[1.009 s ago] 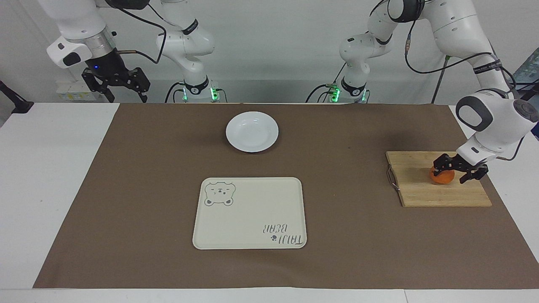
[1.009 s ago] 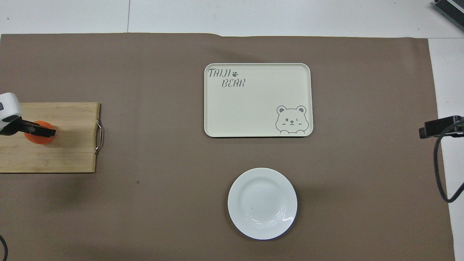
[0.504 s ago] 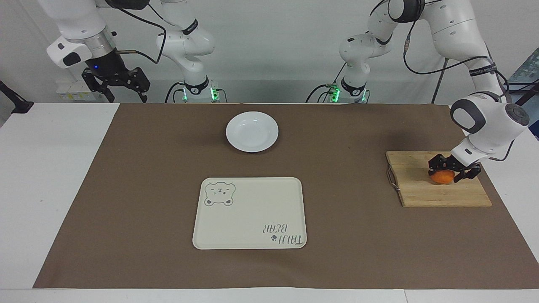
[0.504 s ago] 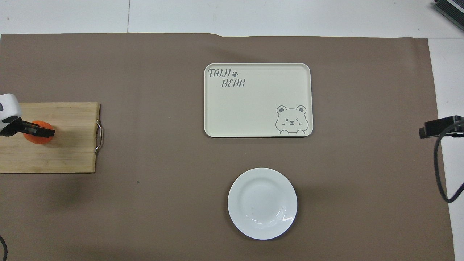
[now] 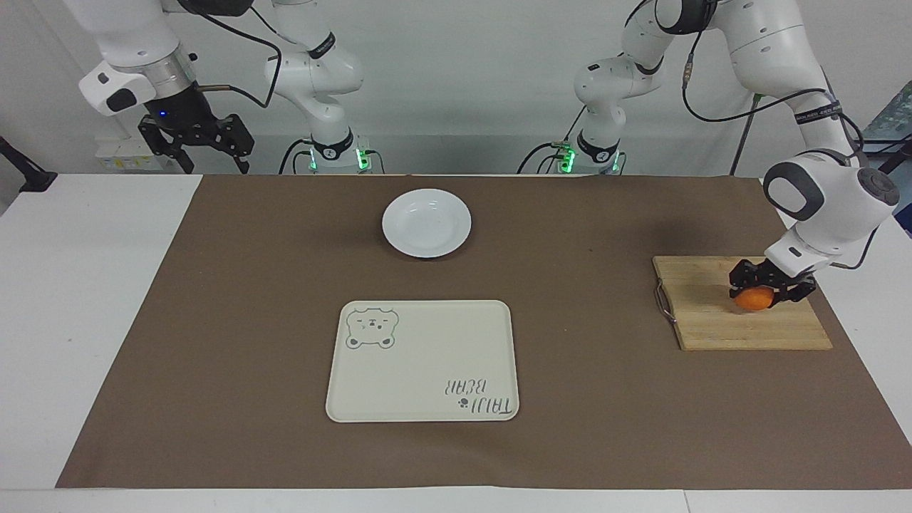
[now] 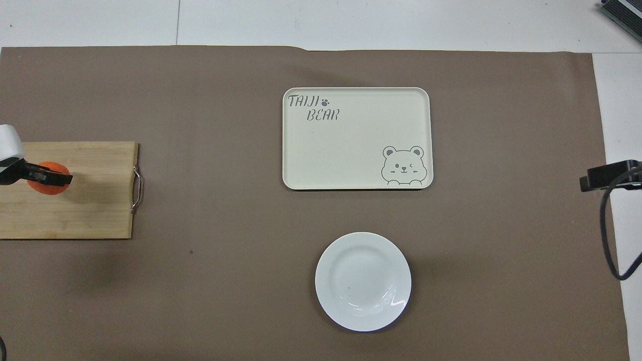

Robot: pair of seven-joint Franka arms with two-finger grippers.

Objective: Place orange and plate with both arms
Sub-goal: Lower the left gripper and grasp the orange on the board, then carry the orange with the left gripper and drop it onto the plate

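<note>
Next, I let go of the orange, now over the wooden cutting board, with my left gripper in the middle of the white plate (image 6: pixel 367 277) on the brown mat.
The orange (image 5: pixel 753 302) (image 6: pixel 46 187) is over the wooden cutting board (image 5: pixel 712 320) at the left arm's end of the table. My left gripper (image 5: pixel 759 291) (image 6: pixel 50 176) is shut on it from above, its black fingers pressed against both sides. The white plate (image 5: pixel 426 222) (image 6: pixel 362 281) lies on the brown mat near the robots, with nothing on it. My right gripper (image 5: pixel 210 160) hangs open and high over the right arm's end of the table, holding nothing, and that arm waits.
A cream tray with a bear drawing (image 5: pixel 422 361) (image 6: pixel 357 138) lies farther from the robots than the plate, with nothing in it. The cutting board (image 6: pixel 85 200) has a metal handle on its edge toward the tray. Brown mat covers the table's middle.
My left gripper has shut on the orange and has lifted it slightly off the board. The right arm has not moved.
</note>
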